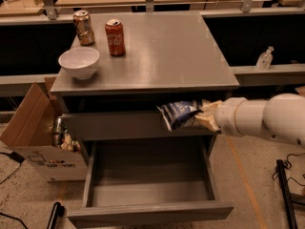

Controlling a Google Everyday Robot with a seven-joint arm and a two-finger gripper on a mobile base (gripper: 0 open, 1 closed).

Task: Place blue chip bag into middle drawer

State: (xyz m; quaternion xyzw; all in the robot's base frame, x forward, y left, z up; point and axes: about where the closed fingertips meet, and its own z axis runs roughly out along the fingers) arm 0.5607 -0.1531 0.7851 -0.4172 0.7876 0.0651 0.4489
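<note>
Next, I let go of the blue chip bag, which hangs above the middle drawer now, with my gripper in the back part of the middle drawer (164, 160), under the closed top drawer.
The blue chip bag (177, 114) is a crumpled dark-blue foil bag with white patches. My gripper (202, 117) is shut on its right end and holds it in the air, in front of the closed top drawer front. My white arm comes in from the right. The middle drawer (147, 213) is pulled out below the bag, a grey tray with low walls, with nothing showing inside. The bag hangs above the drawer's back right part and does not touch it.
On the grey cabinet top (167, 51) stand a white bowl (79, 62), a red soda can (115, 37) and a brown can (84, 27). An open cardboard box (28, 128) sits on the floor at the left. A small clear bottle (265, 58) stands on the right ledge.
</note>
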